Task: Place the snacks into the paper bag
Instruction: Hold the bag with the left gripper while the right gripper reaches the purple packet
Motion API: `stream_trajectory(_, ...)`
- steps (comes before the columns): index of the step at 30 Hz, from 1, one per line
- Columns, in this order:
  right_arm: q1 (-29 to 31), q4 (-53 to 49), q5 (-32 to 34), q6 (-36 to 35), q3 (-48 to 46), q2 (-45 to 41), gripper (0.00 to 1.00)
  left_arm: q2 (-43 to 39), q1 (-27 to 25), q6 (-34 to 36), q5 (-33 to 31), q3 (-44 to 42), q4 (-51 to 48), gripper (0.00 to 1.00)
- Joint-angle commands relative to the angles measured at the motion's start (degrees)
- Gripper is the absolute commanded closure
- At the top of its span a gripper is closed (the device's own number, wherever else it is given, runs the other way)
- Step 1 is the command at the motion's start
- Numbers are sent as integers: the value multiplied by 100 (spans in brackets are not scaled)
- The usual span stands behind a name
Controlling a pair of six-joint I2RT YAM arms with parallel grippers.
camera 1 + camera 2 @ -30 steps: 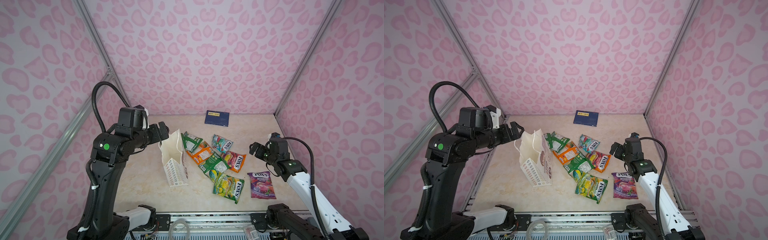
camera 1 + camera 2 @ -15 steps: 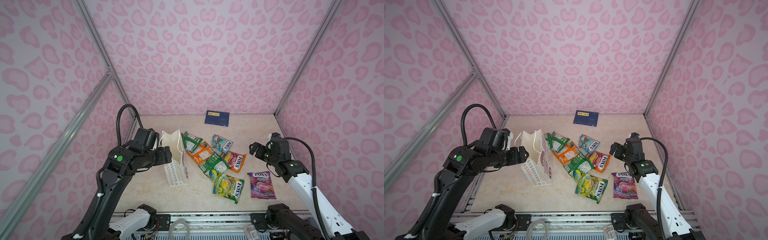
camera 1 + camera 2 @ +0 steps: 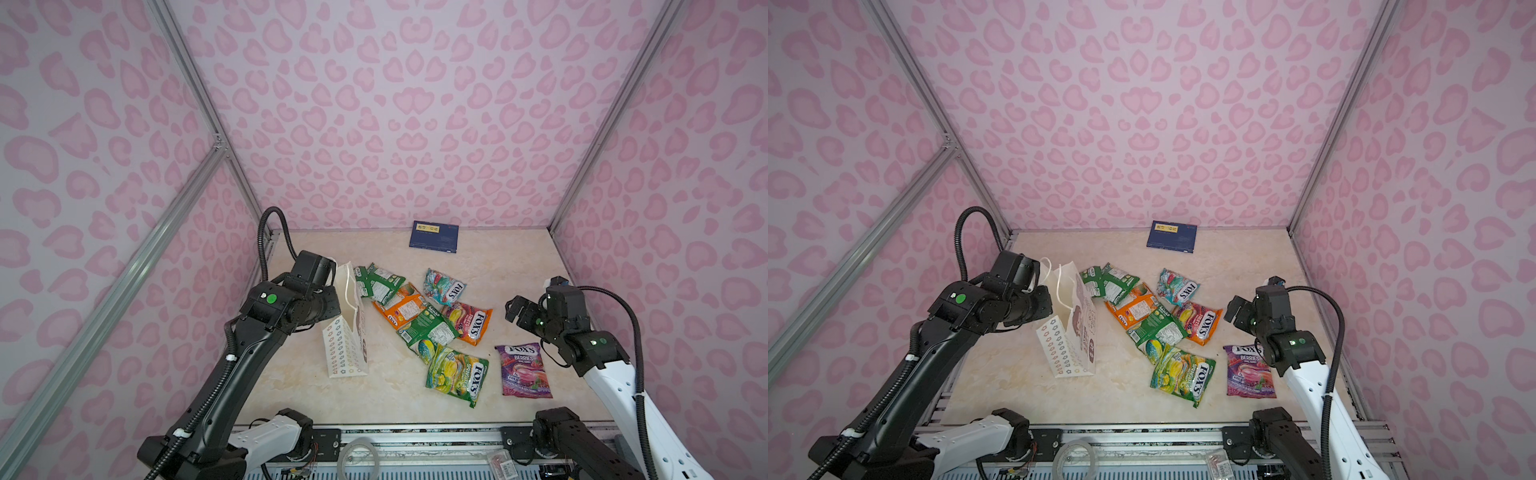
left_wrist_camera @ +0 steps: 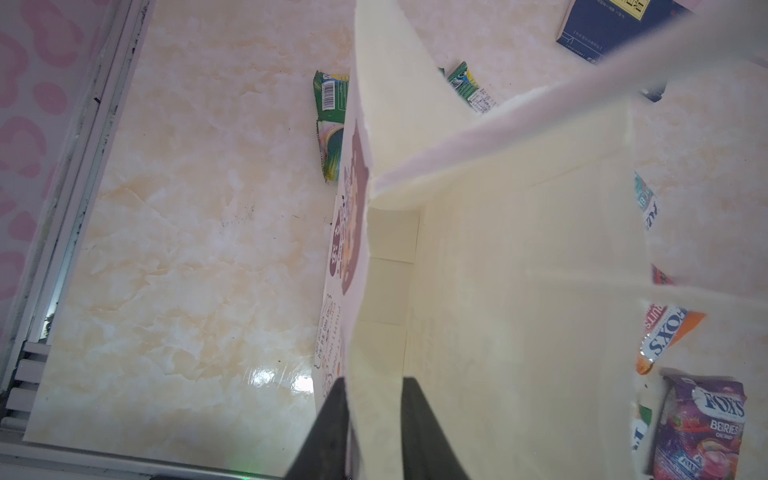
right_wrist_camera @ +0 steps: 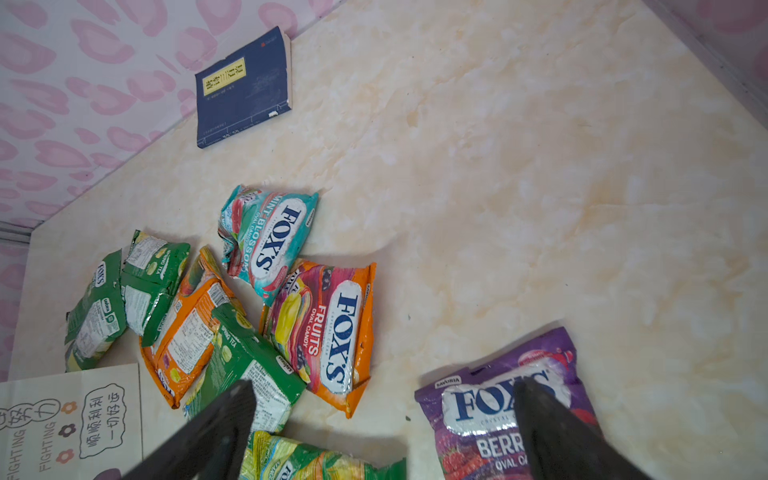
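I should next move my right gripper over to the purple pouch's side edge (image 3: 543, 365) (image 5: 593, 422) farthest from the paper bag, and close it there, beside the berries lettering.
The white paper bag (image 3: 347, 349) (image 3: 1067, 349) stands upright at centre left, its mouth open. My left gripper (image 3: 336, 300) (image 4: 372, 380) is at its rim, one finger inside and one outside, shut on the bag's side wall (image 4: 374, 415). Several snacks lie to the right of the bag: green pouches (image 3: 380, 282), an orange one (image 3: 401, 309), a teal one (image 3: 444, 286), a red-yellow fruits one (image 3: 469, 322), a green-yellow one (image 3: 457, 374) and a purple berries one (image 3: 524, 370) (image 5: 494, 407). My right gripper (image 3: 517, 311) (image 5: 384, 384) hovers open above the purple pouch, empty.
A dark blue book (image 3: 434, 237) (image 5: 243, 87) lies flat by the back wall. Pink patterned walls close in the marble table (image 3: 498, 266) on three sides. A metal rail (image 3: 415, 428) runs along the front edge.
My left arm has come down from above the bag to its rim, and its jaws have closed on the bag's wall. The right arm has barely moved and stays open.
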Motion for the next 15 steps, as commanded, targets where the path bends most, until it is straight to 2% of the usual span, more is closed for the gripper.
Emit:
stream_trajectory(1,-197,-467,-207,219,-120,-117,1,6,6,39,161,-113,342,85)
stream_trajectory(5,-911,-818,-609,210,-313,-302,1,-213,5,-49,272,-457,540,97)
stream_trajectory(9,-1955,-992,-1461,-194,-593,-231,1,-486,2,-149,419,-669,683,97)
stream_trajectory(11,-2300,-1223,-1393,-238,-644,-90,1,-539,5,-178,515,-723,717,97)
stream_trajectory(15,-2851,-1622,-743,103,-624,62,1,-548,4,-187,621,-779,661,97)
